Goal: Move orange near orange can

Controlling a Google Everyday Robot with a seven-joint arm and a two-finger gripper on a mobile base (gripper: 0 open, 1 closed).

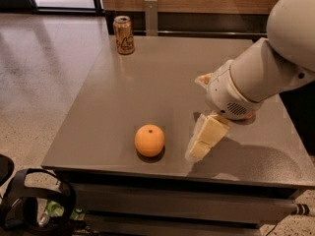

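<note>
Next, I close my gripper on the side of the orange (159,140) facing the white arm, because the orange needs to go near the orange can.
The orange (149,140) is round with a small dark stem dot and sits on the grey table (147,82) near its front edge. The orange can (124,35) stands upright at the table's far left corner, far from the fruit. My gripper (204,140) hangs low over the table just right of the orange, a small gap away and not touching it. The white arm (256,80) reaches in from the upper right.
A red apple is almost wholly hidden behind the arm; only a sliver (248,116) shows. A grey post (151,14) stands behind the table's far edge. A black looped object (34,203) lies on the floor at lower left.
</note>
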